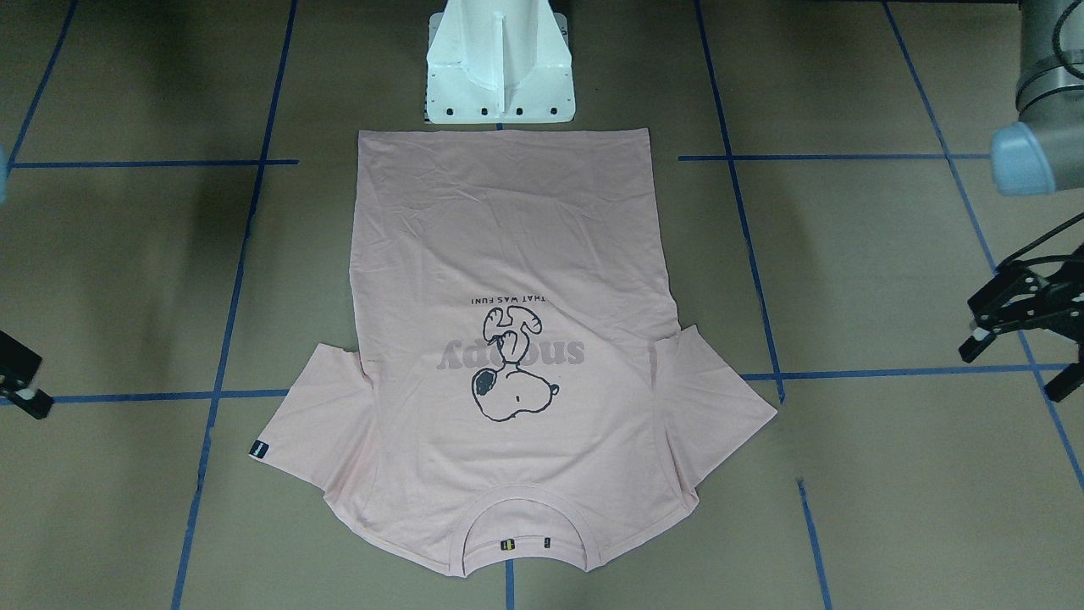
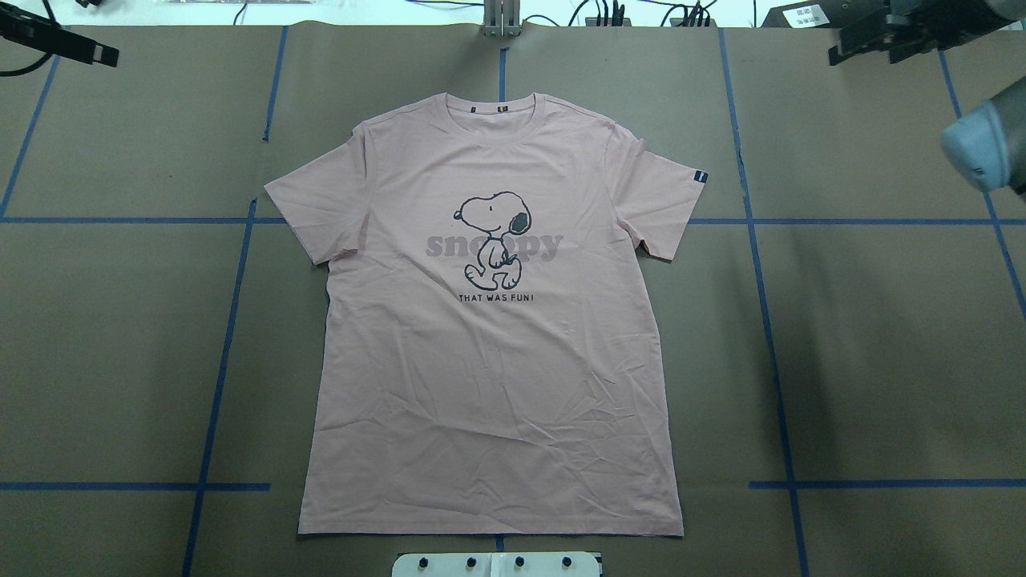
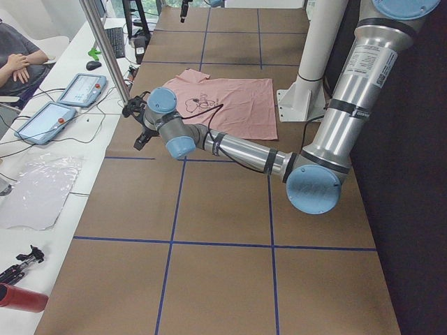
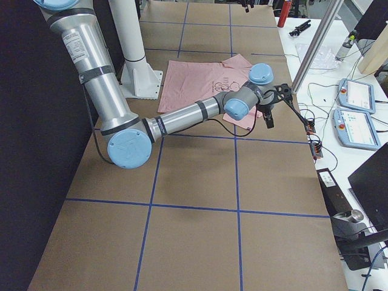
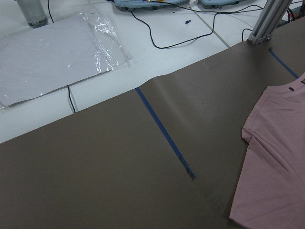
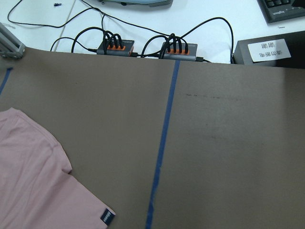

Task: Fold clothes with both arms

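Observation:
Next, my right gripper closes on the small black tag (image 1: 259,448) (image 6: 107,217) at the outer corner of the pale pink Snoopy T-shirt's sleeve.
The pale pink Snoopy T-shirt (image 2: 489,361) lies flat and face up on the brown table, with its collar at the far edge and its hem by the robot's base. It also shows in the front view (image 1: 508,254). My left gripper (image 1: 1016,364) is open and empty, and hovers well off the shirt's left sleeve near the far table edge (image 2: 60,40). My right gripper (image 2: 866,50) is open and empty beyond the right sleeve, and is cut off at the front view's left edge (image 1: 24,385). Each wrist view shows a sleeve and shoulder of the shirt, plus table and bench (image 5: 276,157) (image 6: 33,176), with no fingers.
The white pedestal base (image 1: 500,76) stands at the shirt's hem. Blue tape lines (image 2: 232,320) grid the table. On a white bench beyond the far edge are teach pendants (image 3: 80,87), a plastic sheet (image 5: 52,52), cable hubs (image 6: 114,47) and a metal post (image 3: 112,52). A person (image 3: 17,63) sits there.

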Robot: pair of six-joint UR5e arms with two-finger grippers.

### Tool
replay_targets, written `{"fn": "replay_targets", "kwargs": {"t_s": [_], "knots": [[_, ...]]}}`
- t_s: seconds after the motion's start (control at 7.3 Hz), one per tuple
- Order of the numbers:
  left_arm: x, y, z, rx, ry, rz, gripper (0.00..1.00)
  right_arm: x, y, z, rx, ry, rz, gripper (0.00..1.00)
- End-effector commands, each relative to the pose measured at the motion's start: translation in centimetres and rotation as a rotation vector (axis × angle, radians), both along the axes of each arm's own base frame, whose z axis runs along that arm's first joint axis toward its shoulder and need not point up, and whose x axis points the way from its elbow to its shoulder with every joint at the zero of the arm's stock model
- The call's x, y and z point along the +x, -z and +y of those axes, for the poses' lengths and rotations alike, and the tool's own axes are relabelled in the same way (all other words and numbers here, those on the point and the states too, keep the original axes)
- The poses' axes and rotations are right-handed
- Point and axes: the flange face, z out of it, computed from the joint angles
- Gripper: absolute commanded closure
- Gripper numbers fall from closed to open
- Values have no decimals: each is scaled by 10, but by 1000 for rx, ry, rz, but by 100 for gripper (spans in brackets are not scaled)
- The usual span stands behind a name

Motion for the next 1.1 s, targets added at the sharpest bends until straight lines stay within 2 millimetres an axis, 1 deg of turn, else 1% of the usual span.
{"fn": "replay_targets", "kwargs": {"t_s": [0.0, 0.14, 0.27, 0.41, 0.55, 0.82, 0.96], "knots": [[55, 29, 0, -54, 0, 51, 0, -101, 17, -16, -47, -99, 43, 1], [61, 33, -1, -49, 16, 46, 0, -132, 22, -12, -70, -127, 33, 5], [67, 35, 1, -48, 10, 47, 0, -164, 7, -7, -59, -153, 7, 12], [67, 38, 0, -45, 11, 49, 0, -194, -12, 1, -57, -166, -4, 16], [71, 38, 1, -45, 5, 49, 0, -219, -19, 13, -39, -175, 30, 19], [73, 37, 1, -45, 4, 49, 0, -241, -33, 30, -28, -162, 63, 20], [76, 36, 2, -48, -1, 48, 0, -242, -41, 34, -28, -157, 72, 22]]}}
